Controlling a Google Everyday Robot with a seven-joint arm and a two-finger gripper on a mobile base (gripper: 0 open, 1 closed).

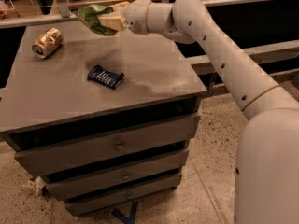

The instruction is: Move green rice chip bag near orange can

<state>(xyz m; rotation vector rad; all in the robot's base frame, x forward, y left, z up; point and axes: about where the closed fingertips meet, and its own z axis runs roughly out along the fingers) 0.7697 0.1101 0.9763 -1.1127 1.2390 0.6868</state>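
Note:
Next, my gripper lets go of the green rice chip bag beside the orange can (88, 35), on the cabinet top behind the wrapper.
The green rice chip bag (93, 18) is wrinkly and bright green and hangs in the air above the far side of the grey cabinet top (154, 73). My gripper (106, 20) is shut on the bag, reaching in from the right on a long white arm. The orange can (46, 42) lies on its side at the far left of the cabinet top, left of and below the bag, apart from it.
A flat dark blue wrapper (105, 76) lies near the middle of the cabinet top. The cabinet has three drawers (117, 146) in front. A rail and shelf run behind it. A small scrap (33, 186) lies on the speckled floor at lower left.

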